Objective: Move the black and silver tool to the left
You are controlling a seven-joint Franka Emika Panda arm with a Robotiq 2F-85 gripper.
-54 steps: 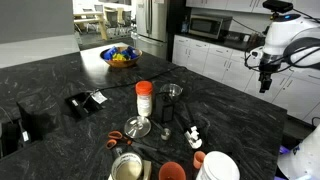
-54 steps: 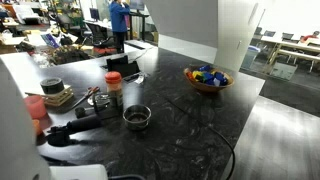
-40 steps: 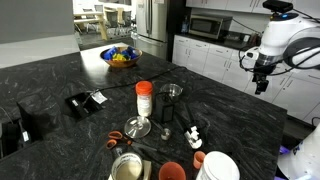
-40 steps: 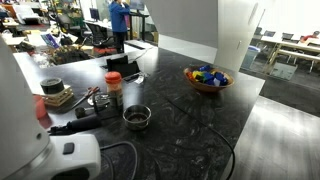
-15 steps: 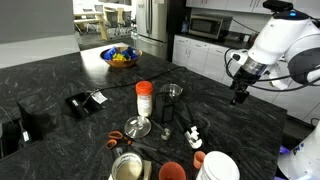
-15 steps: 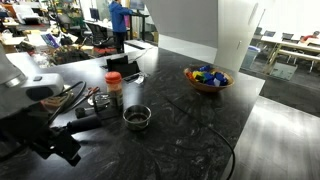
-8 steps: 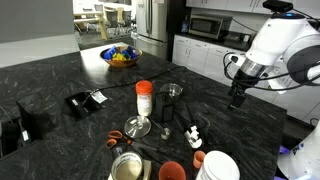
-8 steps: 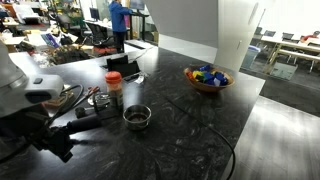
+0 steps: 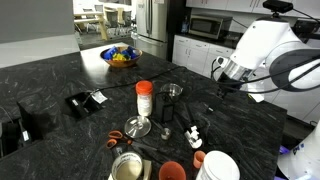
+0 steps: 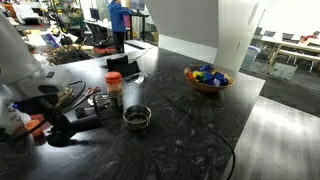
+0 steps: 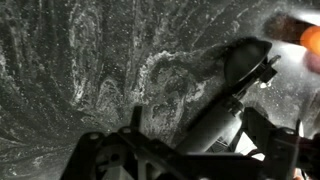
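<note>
Next, I need to take hold of the black and silver tool with my gripper by its dark cylindrical body (image 9: pixel 192 131) (image 11: pixel 214 122), just behind the tool's round black head.
The black and silver tool (image 9: pixel 192 131) lies on the dark marbled counter, right of the orange-lidded bottle (image 9: pixel 144 98). It also shows in an exterior view (image 10: pixel 72 126) by the arm's base side. My gripper (image 9: pixel 223 88) hangs above and to the right of the tool. In the wrist view my gripper (image 11: pixel 197 112) is open. The tool's dark cylindrical body (image 11: pixel 225 95) runs diagonally between the two fingers, below them. I cannot tell whether the fingers touch it.
A round silver dish (image 9: pixel 138 127), a black cup (image 9: pixel 172 95), a flat black box with a white label (image 9: pixel 85 100) and orange cups (image 9: pixel 172 171) crowd the tool's area. A bowl of colourful pieces stands far back. An orange object (image 11: pixel 310 40) shows at the wrist view's edge.
The arm has swung left from the counter's right edge toward the cluster of objects, and the gripper now hangs over the tool. The objects have not moved.
</note>
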